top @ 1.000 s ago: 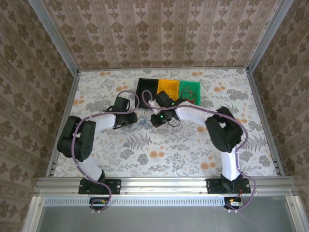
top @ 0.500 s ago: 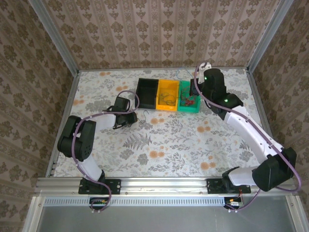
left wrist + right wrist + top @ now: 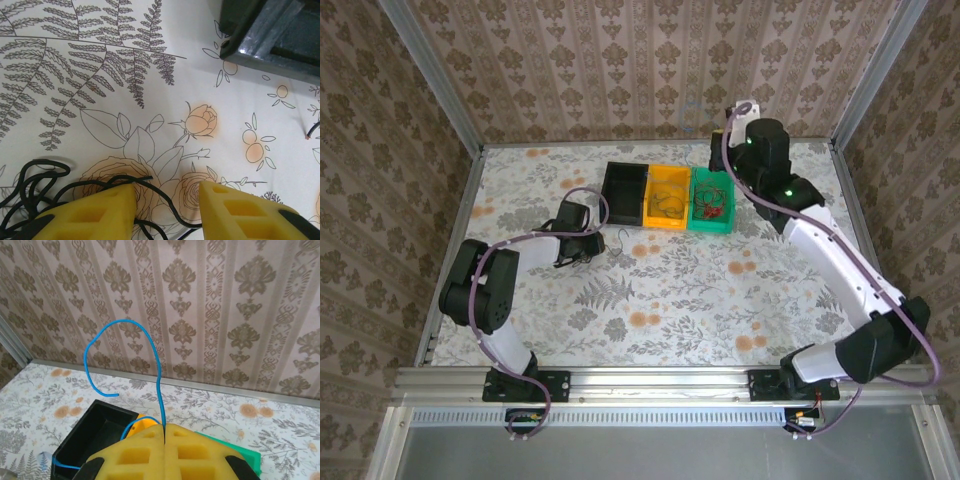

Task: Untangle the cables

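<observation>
Next, my right gripper puts the thin blue cable down on the wires inside the orange bin (image 3: 667,202).
My right gripper (image 3: 164,429) is shut on a thin blue cable (image 3: 155,355), which rises from the pads and curls left in the air. In the top view it (image 3: 718,152) hangs high at the back, above the bins. My left gripper (image 3: 167,192) stands open low over the table, with a dark cable (image 3: 172,202) lying loose between its yellow fingers (image 3: 100,212). A dark tangle of cables (image 3: 30,185) sits just left of it. In the top view the left gripper (image 3: 585,246) is near the table's middle, with thin cables (image 3: 620,238) beside it.
Three bins stand in a row at the back: black (image 3: 623,190), orange (image 3: 667,197) with blue wires inside, and green (image 3: 713,200) with red wires. The black bin's corner (image 3: 270,35) lies ahead of the left gripper. A loose wire end (image 3: 310,132) pokes in at the right.
My right arm has swung from the table's middle up to the back above the bins, carrying the blue cable. The left arm has stayed in place.
</observation>
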`<state>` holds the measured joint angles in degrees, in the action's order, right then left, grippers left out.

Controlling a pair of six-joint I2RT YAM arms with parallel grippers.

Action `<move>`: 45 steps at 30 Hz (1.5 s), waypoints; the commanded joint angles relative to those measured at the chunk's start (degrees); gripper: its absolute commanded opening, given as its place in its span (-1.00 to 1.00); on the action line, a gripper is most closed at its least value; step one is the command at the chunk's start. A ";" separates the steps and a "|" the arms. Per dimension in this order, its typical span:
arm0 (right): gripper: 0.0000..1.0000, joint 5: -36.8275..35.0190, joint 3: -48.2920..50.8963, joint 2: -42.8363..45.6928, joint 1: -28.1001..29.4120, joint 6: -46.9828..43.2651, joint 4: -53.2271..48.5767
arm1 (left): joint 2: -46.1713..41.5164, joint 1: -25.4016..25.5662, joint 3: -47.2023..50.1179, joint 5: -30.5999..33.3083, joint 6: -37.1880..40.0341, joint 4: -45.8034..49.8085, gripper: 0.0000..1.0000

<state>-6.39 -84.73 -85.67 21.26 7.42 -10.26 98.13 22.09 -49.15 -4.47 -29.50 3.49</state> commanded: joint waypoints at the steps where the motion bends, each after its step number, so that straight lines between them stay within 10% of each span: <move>1: -0.99 3.70 -3.38 -5.68 -0.20 -0.67 0.98 | 1.72 0.33 1.64 -0.10 0.67 4.29 -0.20; 27: -0.95 2.57 -8.38 -29.47 0.27 9.44 -7.91 | 3.04 0.72 -0.29 -0.37 1.04 5.29 -0.16; 35: -0.11 1.58 -7.87 -26.63 0.81 9.59 -6.07 | 2.43 0.94 -1.08 -0.57 1.68 6.18 -0.15; 45: -0.06 12.40 1.26 -17.53 6.84 4.06 -5.15 | -1.19 1.97 -0.52 -3.18 4.39 5.86 -0.13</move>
<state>-0.69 -85.71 -104.29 24.95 14.70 -15.35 98.24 22.85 -50.74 -4.60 -27.00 6.07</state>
